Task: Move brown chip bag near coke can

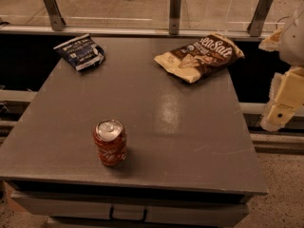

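Next, I should close my gripper on the middle of the brown chip bag (pixel 200 56).
The brown chip bag (pixel 199 56), dark brown and cream with white "Sea Salt" lettering, lies flat at the far right of the grey table (pixel 156 118). The coke can (pixel 110 142), red with a silver top, stands upright near the table's front left. My gripper (pixel 284 101) hangs off the table's right side, beyond its edge, to the right of and nearer than the bag. It touches neither the bag nor the can.
A smaller dark blue bag (pixel 80 51) lies at the table's far left corner. A railing with metal posts (pixel 175 13) runs behind the table. A drawer handle (pixel 128 215) shows on the table's front, below the can.
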Tool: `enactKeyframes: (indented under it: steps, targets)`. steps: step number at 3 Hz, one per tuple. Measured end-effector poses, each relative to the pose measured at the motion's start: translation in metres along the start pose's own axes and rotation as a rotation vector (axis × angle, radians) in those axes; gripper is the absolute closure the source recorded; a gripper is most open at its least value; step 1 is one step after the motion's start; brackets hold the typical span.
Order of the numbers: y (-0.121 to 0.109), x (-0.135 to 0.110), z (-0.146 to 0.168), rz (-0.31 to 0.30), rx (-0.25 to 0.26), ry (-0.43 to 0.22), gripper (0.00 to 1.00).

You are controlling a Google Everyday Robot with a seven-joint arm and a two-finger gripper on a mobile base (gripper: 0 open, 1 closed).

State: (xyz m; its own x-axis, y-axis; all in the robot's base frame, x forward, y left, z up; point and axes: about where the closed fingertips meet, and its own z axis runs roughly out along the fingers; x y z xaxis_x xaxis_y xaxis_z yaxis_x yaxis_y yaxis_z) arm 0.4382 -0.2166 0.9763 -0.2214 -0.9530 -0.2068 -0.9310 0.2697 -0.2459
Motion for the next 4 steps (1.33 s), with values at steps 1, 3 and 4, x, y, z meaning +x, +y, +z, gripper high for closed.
enactKeyframes:
  steps: [1,3,4]
  targets:
    - [0.0,0.0,0.0,0.0,0.0,0.0,0.0]
    - [-0.085,-0.035,0.049,-0.054,0.059,-0.115,0.0]
    - [-0.138,-0.058,0.099,-0.026,0.072,-0.181,0.0]
